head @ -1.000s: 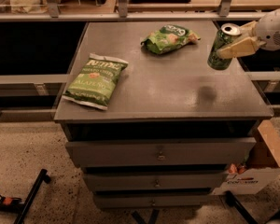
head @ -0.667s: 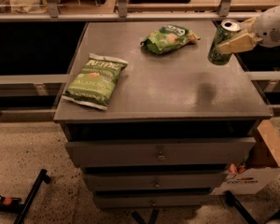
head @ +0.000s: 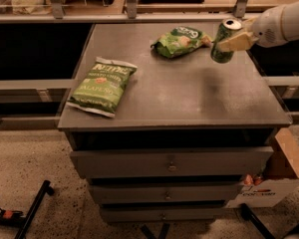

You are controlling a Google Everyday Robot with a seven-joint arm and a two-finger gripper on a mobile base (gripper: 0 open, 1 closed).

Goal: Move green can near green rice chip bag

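Observation:
The green can, now hanging tilted above the cabinet top, will stand on the cabinet top (head: 203,60), against the green rice chip bag's end nearest my gripper.
The green can (head: 221,50) is tall and slim with a silver top. It hangs tilted above the cabinet top's back right part, held in my gripper (head: 228,42). The gripper comes in from the right on a white arm, and its beige finger (head: 237,40) lies across the can's side. The green rice chip bag (head: 179,40) lies crumpled at the back middle of the top, just left of the can and a short gap from it. The can's shadow falls on the surface below it.
A green jalapeno chip bag (head: 103,85) lies at the left edge of the grey drawer cabinet's top (head: 189,98). A rail with posts runs behind the cabinet. A cardboard box (head: 284,168) stands at the lower right, and a black stand leg (head: 32,210) at the lower left.
My gripper has carried the can left and a little toward the back, closer to the green rice chip bag. Both bags have stayed where they were.

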